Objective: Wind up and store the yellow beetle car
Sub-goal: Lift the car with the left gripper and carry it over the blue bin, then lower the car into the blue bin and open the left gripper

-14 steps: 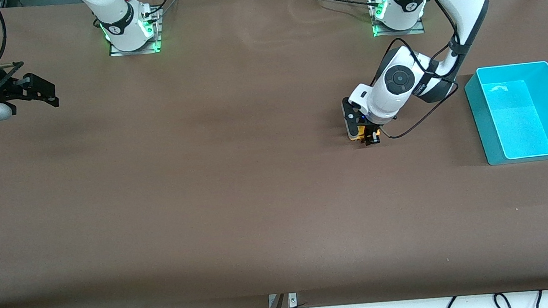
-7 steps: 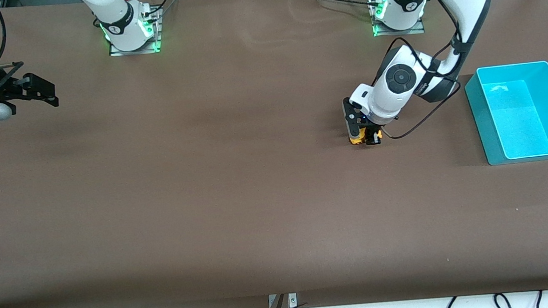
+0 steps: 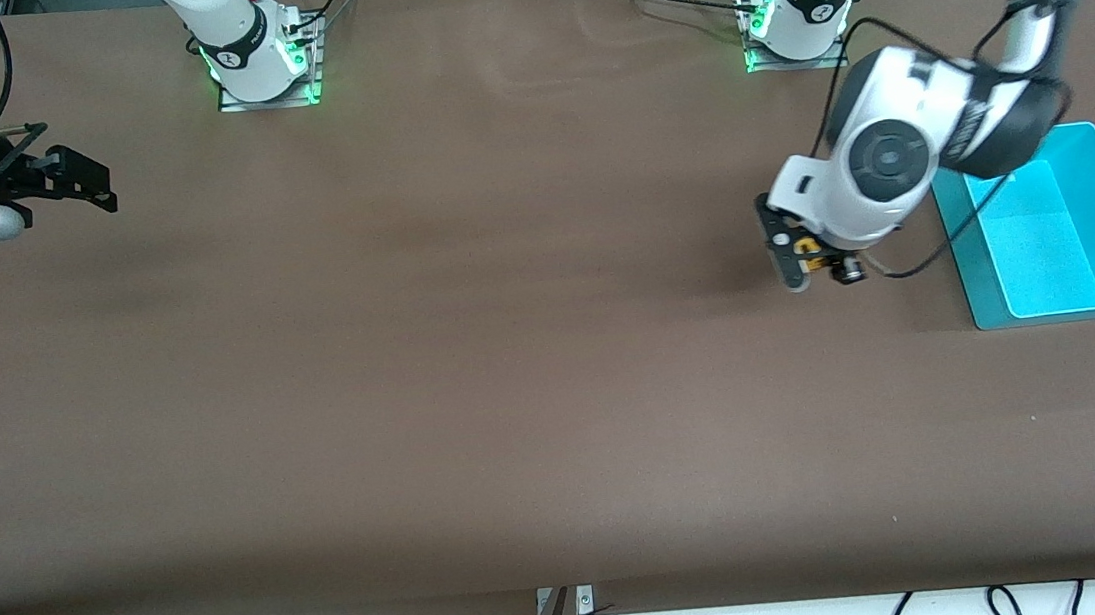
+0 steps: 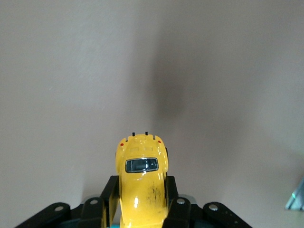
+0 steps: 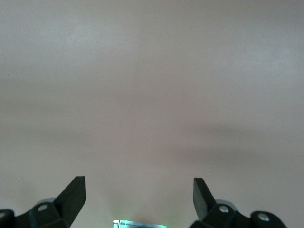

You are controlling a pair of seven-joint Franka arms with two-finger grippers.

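Observation:
The yellow beetle car is to go on the bare bottom of the teal bin (image 3: 1024,248). My left gripper will let go of it there.
My left gripper (image 3: 813,267) is shut on the yellow beetle car (image 3: 807,249) and holds it up over the brown table, close to the teal bin (image 3: 950,208). In the left wrist view the yellow beetle car (image 4: 142,183) sits between the two black fingers (image 4: 108,197), its rounded body and dark window pointing away from the wrist. My left gripper (image 4: 142,202) is clamped on its sides. My right gripper (image 3: 84,186) waits at the right arm's end of the table, open and empty; in the right wrist view my right gripper (image 5: 138,192) shows only bare table between its fingertips.
The teal bin stands at the left arm's end of the table, its inside (image 3: 1053,239) bare. The arm bases (image 3: 256,49) glow green along the edge farthest from the front camera. Cables hang below the near edge.
My left gripper has lifted the car off the table and carried it toward the teal bin. The right arm has not moved.

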